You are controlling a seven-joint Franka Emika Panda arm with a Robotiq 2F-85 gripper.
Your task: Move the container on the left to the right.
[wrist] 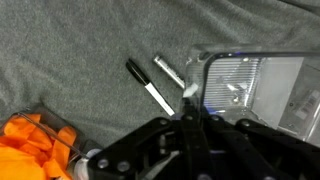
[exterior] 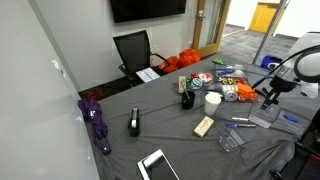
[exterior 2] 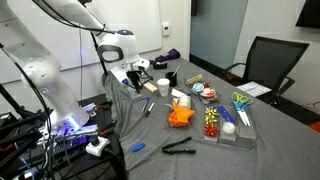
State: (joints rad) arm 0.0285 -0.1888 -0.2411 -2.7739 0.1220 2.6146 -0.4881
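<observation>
I should let go of the container on the grey cloth (exterior: pixel 264 132) (wrist: pixel 228 36) beside the similar clear box, close to the pens.
The container (wrist: pixel 250 85), a flat clear-plastic box with a greyish inner square, fills the upper right of the wrist view. My gripper (wrist: pixel 190 108) has its fingers closed together on the box's near-left wall. In an exterior view the gripper (exterior: pixel 268 100) is at the right end of the table, with the container (exterior: pixel 263 119) low at the grey cloth under it. It also shows in an exterior view at the table's left end (exterior 2: pixel 133 82). I cannot tell whether the box is lifted off the cloth.
Two pens (wrist: pixel 150 90) lie just left of the container, and an orange object (wrist: pixel 35 145) is further left. A similar clear box (exterior: pixel 232 141) sits near the front edge. A white cup (exterior: pixel 212 100), a tray of items (exterior 2: pixel 225 125) and a tablet (exterior: pixel 158 165) are on the table.
</observation>
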